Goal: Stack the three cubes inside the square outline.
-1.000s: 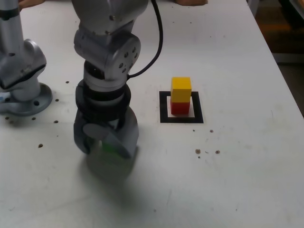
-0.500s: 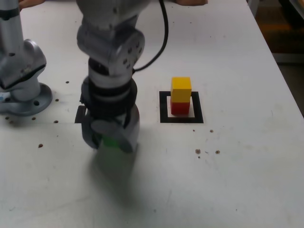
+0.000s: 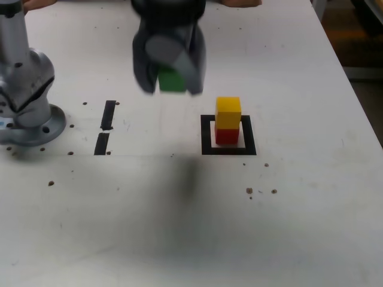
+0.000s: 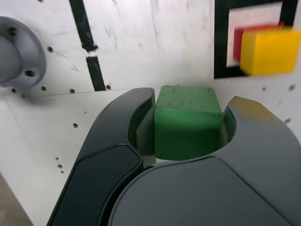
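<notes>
My gripper needs to set the green cube down and let go of it on top of the yellow cube (image 3: 228, 100) (image 4: 275, 52).
My gripper (image 3: 171, 81) hangs high above the table, shut on the green cube (image 3: 172, 80), to the exterior view's left of the square outline (image 3: 206, 134). In the wrist view the green cube (image 4: 187, 120) sits clamped between both dark jaws of the gripper (image 4: 187, 123). Inside the outline the yellow cube (image 3: 228, 112) rests on the red cube (image 3: 227, 136). The wrist view also catches the yellow cube (image 4: 270, 51), the red cube (image 4: 239, 43) under it and the square outline (image 4: 220, 42), all somewhat blurred.
Two short black tape strips (image 3: 105, 127) lie at the exterior view's left of the outline. The arm's grey base (image 3: 27, 95) stands at the far left. Small dark specks (image 3: 261, 191) dot the white table (image 3: 299, 227); its right edge runs along the exterior view's right.
The gripper closed on the green cube low on the table, then rose with it and moved toward the back and the exterior view's right, uncovering the two tape strips.
</notes>
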{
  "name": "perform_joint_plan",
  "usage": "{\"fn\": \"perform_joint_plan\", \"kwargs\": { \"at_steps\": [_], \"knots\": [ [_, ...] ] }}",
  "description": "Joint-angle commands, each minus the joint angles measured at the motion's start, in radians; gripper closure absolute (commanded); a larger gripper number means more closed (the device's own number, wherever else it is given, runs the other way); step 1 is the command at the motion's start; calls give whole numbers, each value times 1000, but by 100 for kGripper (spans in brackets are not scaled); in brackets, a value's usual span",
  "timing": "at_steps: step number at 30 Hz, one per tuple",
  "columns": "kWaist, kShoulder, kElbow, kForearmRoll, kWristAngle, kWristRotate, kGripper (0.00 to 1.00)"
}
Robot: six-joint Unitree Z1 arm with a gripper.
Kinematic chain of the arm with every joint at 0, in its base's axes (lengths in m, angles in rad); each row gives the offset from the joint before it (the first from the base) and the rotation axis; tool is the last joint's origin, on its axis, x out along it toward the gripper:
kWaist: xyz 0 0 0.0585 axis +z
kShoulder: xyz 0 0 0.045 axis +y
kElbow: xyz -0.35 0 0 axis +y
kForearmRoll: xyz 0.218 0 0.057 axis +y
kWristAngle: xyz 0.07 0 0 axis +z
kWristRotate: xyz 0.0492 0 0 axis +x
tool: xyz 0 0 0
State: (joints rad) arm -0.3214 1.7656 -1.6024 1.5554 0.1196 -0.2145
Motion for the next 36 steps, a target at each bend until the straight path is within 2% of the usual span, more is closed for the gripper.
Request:
{"fn": "perform_joint_plan", "kwargs": {
  "at_steps": [1,5,10,22,36],
  "knots": [
    [31,14,-211,80,1,7,85],
    [73,66,-212,78,6,5,85],
    [77,125,-236,73,8,-5,85],
    [93,239,-225,26,-22,-11,85],
    [123,292,-218,-39,-31,6,85]
  ]
}}
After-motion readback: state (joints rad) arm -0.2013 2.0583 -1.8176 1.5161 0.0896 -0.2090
